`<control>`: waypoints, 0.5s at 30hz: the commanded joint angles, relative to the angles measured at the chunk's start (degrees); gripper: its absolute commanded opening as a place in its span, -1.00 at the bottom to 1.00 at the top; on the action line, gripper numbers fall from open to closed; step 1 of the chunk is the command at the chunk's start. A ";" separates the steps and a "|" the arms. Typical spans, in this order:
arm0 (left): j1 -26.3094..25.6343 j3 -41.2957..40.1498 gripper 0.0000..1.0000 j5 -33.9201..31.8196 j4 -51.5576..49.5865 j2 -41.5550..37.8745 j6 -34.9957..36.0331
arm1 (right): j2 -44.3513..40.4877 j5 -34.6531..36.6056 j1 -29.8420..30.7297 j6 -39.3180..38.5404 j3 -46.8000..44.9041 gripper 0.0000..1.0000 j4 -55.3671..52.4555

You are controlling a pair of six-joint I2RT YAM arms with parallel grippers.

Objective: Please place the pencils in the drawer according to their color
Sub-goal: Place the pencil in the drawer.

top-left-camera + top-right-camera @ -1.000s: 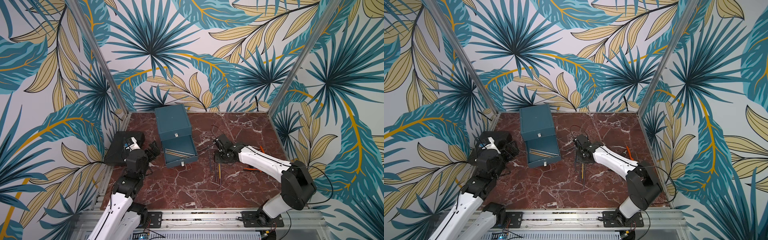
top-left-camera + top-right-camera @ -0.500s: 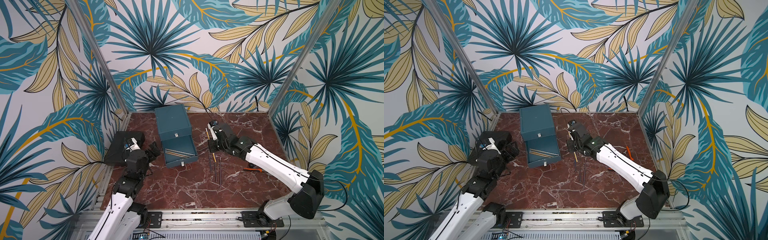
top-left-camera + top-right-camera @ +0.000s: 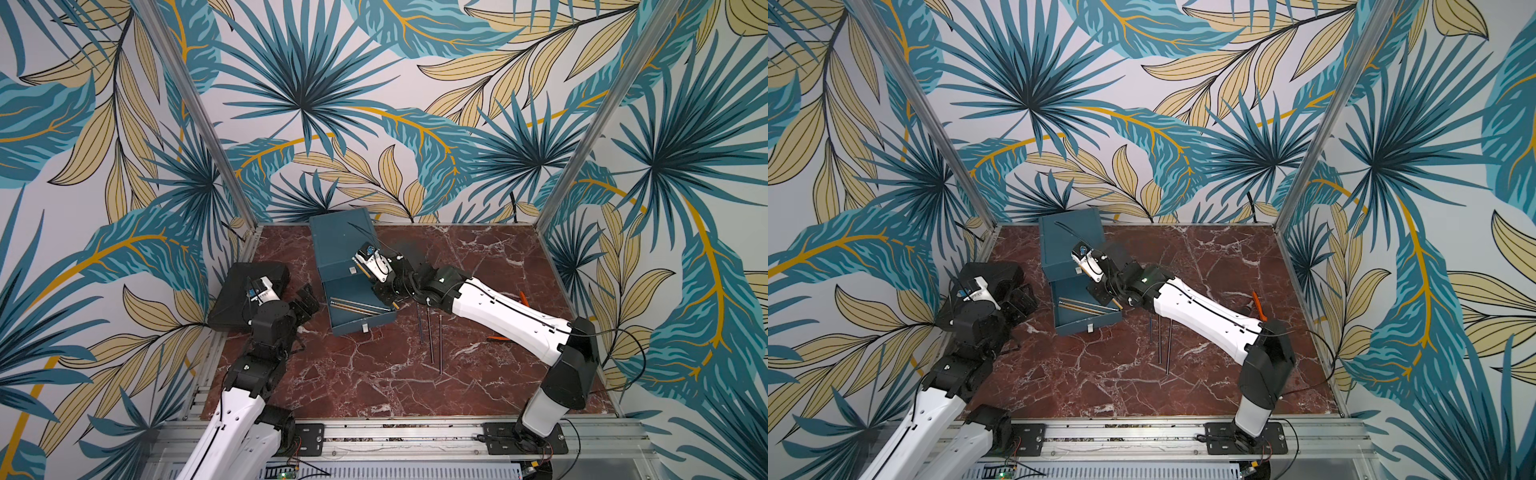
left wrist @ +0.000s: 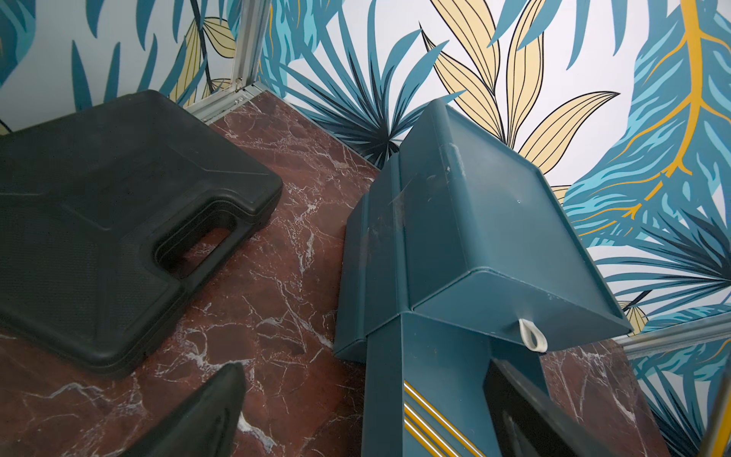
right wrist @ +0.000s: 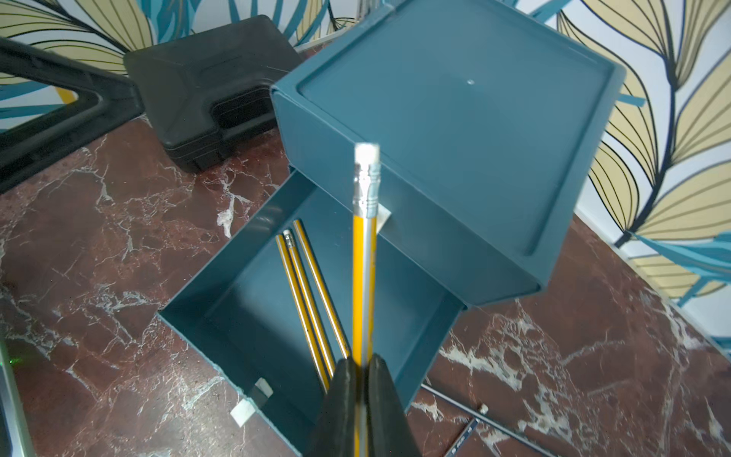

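The yellow pencil in my right gripper needs to be let go in the open drawer (image 3: 370, 294) (image 5: 355, 303), between the other yellow pencils and the teal cabinet.
The teal drawer cabinet (image 3: 340, 245) stands at the back, its middle drawer (image 3: 361, 320) pulled out. Three yellow pencils (image 5: 312, 300) lie in that drawer (image 5: 245, 300). My right gripper (image 5: 360, 358) is shut on the lower end of another yellow pencil (image 5: 364, 257). That pencil tilts up over the open drawer, eraser end toward the cabinet. In both top views the right gripper (image 3: 390, 300) (image 3: 1113, 301) hangs over the drawer's right side. Three dark pencils (image 3: 430, 336) lie on the table right of the drawer. My left gripper (image 3: 305, 301) (image 4: 366, 366) is open and empty, close to the drawer's left side.
A flat black case (image 3: 249, 291) (image 4: 99, 221) lies at the left edge behind my left arm. An orange-handled tool (image 3: 1257, 305) lies on the table's right side, beyond my right arm. Patterned walls close in the back, left and right of the table.
My right arm has swung left from the dark pencils on the table to above the open drawer, carrying the yellow pencil. The left arm has not moved.
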 commanded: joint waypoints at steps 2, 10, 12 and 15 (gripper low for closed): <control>0.39 -0.25 1.00 -1.13 -1.08 -1.44 0.57 | 2.36 -3.09 0.28 -4.74 2.29 -1.00 2.09; 0.36 -0.25 1.00 -1.30 -1.33 -1.95 0.56 | 6.56 -5.71 0.66 -7.18 3.49 -1.00 2.84; 0.36 -0.25 1.00 -1.30 -1.32 -1.95 0.63 | 7.41 -6.09 0.64 -7.49 3.58 -1.00 2.84; 0.41 -0.30 0.99 -1.54 -1.54 -2.10 0.74 | 8.45 -6.18 0.72 -7.70 3.67 -1.00 2.85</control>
